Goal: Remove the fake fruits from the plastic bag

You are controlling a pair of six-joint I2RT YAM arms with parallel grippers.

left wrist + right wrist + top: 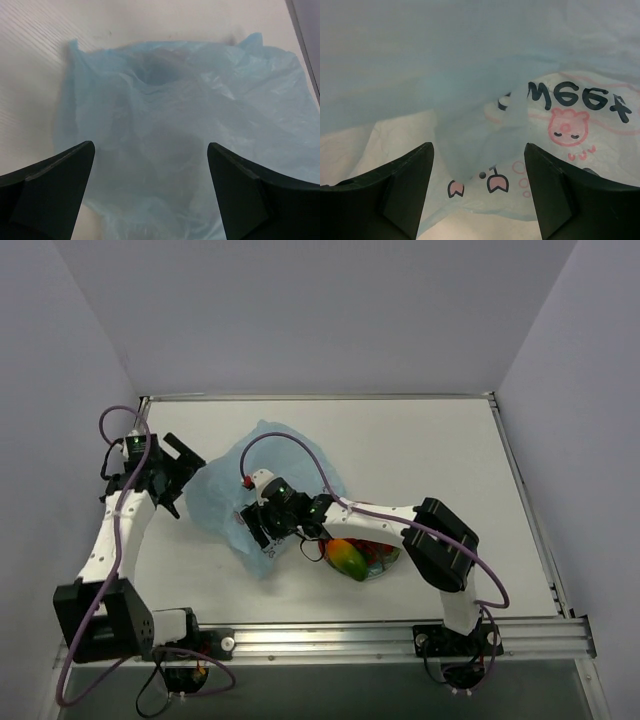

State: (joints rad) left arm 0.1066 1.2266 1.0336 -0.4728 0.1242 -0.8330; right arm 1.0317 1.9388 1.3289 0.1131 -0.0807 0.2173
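The side edge (208, 484) (150, 161) of the light-blue plastic bag, the one farthest from the red plate, will be gripped by my left gripper.
The light-blue plastic bag (232, 490) lies crumpled on the table, left of centre. My left gripper (186, 478) is open at the bag's left edge; in the left wrist view the bag (190, 100) fills the space ahead of the open left gripper (150, 165). My right gripper (260, 530) is open low over the bag's near part; in the right wrist view a fold of the printed bag (470, 75) lies between its fingers (479, 165). A red-yellow-green mango (346, 558) lies on the red plate (388, 558). Other fruits are hidden by the right arm.
The right arm stretches from its base at the bottom right across the plate to the bag. A metal rail (400, 638) runs along the table's near edge. Walls close the table at the back and sides. A dim dark shape (160, 67) shows through the bag.
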